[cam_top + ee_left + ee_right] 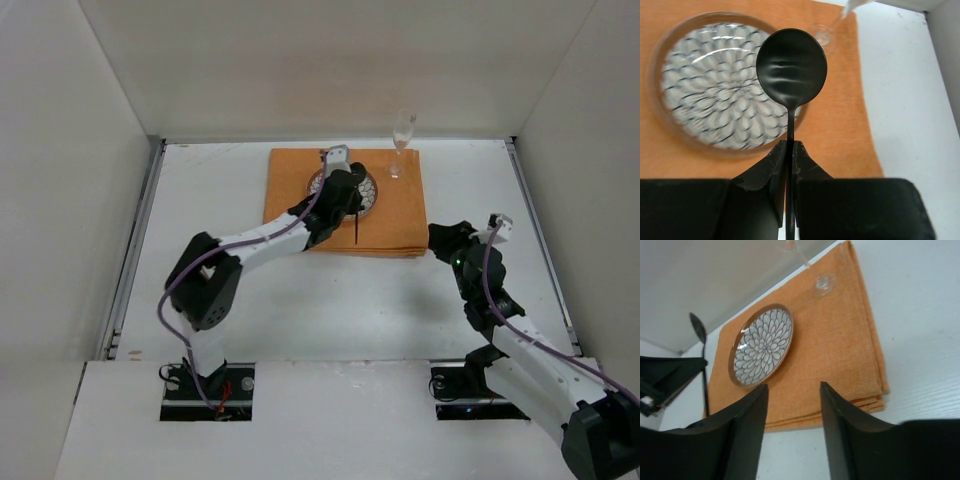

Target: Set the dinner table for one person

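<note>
Next, my left gripper lets go of the black spoon on the orange cloth (pixel 397 211) (pixel 831 117) beside the plate, just in front of the wine glass. The spoon is now held over the cloth.
The white dinner table (pixel 300 300) carries a folded orange cloth (pixel 395 215) at the back. On the cloth lies a round flower-patterned plate (pixel 705 90), also in the right wrist view (pixel 762 345). A wine glass (pixel 403 130) stands at the cloth's far right corner. My left gripper (pixel 790 147) is shut on the handle of a black spoon (pixel 791 67), held over the cloth at the plate's right rim; its handle (pixel 357 228) shows from above. My right gripper (pixel 792 387) is open and empty, above the table by the cloth's near right corner.
White walls enclose the table on three sides. Metal edge strips (pixel 140 240) run along the left and right sides. The left arm (pixel 260 240) reaches diagonally over the table's middle and hides much of the plate from above.
</note>
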Robot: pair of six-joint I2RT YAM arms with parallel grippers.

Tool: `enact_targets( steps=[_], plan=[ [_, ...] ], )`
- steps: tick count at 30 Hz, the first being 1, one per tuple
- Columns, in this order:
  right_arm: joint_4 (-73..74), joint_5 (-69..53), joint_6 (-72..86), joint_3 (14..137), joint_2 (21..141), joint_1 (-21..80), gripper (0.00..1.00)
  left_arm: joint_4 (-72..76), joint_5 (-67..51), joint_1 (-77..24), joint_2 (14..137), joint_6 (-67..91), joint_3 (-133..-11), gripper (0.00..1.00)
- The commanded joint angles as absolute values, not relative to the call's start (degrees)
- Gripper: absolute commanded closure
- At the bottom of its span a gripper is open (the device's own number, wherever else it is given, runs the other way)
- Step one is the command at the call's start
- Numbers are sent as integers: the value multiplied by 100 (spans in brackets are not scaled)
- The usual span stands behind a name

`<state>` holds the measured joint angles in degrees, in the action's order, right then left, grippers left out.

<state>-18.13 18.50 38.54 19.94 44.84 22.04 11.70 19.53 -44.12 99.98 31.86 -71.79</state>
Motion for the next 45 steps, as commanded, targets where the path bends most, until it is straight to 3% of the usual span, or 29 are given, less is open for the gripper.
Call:
enact_targets(
  steps=[1, 3, 7, 17, 26, 33, 41, 45],
  plan=[
    [-1925, 1829, 4192, 1907, 4351, 1877, 62, 1494, 1512, -4522, 10807, 3330, -8302, 100],
    [-1846, 1714, 4289, 1907, 4342, 1806, 80, 1398, 1433, -4592, 11405, 3497, -8979, 100],
    [-1837, 1618, 4386, 1907, 4447, 1744, 82, 1125, 1476, -4689, 12417, 3709, -10166, 100],
    [-1819, 1565, 4377, 1854, 4219, 1657, 78, 449, 1564, -4733, 13807, 3990, -11988, 100],
    [-1793, 1599, 4342, 1907, 4280, 1674, 75, 501, 1661, -4759, 13983, 4341, -11786, 100],
    [-1784, 1731, 4298, 1925, 4342, 1701, 54, 413, 1617, -4768, 14212, 4360, -11839, 100],
    [-1767, 1810, 4280, 1916, 4245, 1718, 52, 281, 1617, -4785, 14414, 4271, -11883, 99],
    [-1767, 1802, 4271, 1925, 4245, 1736, 52, 307, 1643, -4821, 14397, 4236, -11795, 92]
  ],
)
